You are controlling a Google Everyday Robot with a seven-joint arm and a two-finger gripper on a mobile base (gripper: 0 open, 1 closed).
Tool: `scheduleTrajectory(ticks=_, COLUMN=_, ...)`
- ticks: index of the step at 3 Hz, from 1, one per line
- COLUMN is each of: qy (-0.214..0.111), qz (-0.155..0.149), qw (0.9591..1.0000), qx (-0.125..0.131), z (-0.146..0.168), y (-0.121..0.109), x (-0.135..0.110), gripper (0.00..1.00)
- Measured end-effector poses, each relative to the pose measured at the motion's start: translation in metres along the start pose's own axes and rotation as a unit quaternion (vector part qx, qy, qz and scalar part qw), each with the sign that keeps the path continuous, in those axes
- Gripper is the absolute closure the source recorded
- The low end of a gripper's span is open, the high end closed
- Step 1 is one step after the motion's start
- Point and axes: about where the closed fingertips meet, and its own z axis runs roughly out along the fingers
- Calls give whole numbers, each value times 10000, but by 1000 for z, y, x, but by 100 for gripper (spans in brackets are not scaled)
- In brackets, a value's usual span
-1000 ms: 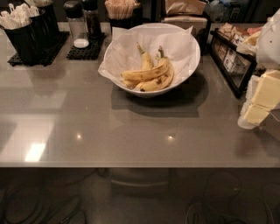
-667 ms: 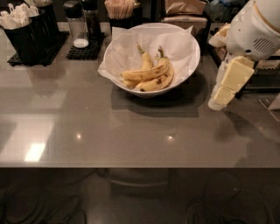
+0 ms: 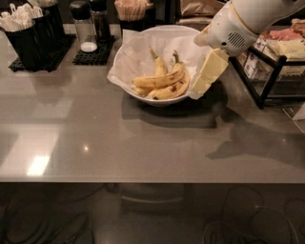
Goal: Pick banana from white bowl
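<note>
The long, clean yellow banana on top of the pile is next, and my gripper will go to its middle (image 3: 161, 81) and close there.
The white bowl (image 3: 159, 101), lined with crinkled white paper, stands at the back middle of the grey counter. Several bananas lie in it. The long, clean yellow banana (image 3: 158, 81) lies curved across the top of the pile. A banana with dark blotches (image 3: 172, 90) lies below it, and another (image 3: 160, 64) points toward the back. My gripper (image 3: 204, 82) hangs from the white arm at the upper right. It slants down and left over the bowl's right rim, just right of the bananas and holding nothing.
A black holder of white cutlery (image 3: 28, 26) stands at the back left. Two shakers (image 3: 85, 26) sit on a black mat beside it, and a cup of wooden sticks (image 3: 133, 9) behind the bowl. A black wire rack with packets (image 3: 276, 57) stands at the right.
My gripper has moved left from the counter's right edge to the right rim of the bowl. The bananas and the bowl have not moved.
</note>
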Motion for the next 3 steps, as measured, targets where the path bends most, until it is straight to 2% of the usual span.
scheduleTrajectory(ticks=1, qy=-214, qz=79, qw=9997, qx=-58, z=12, y=-7, x=-1, gripper=0)
scheduleTrajectory(ticks=2, qy=-352, qz=-64, qw=9985, qx=-420, z=47, y=-23, x=-19, gripper=0)
scheduleTrajectory(ticks=3, qy=-384, qz=-93, qw=9983, qx=-421, z=50, y=-26, x=-24, gripper=0)
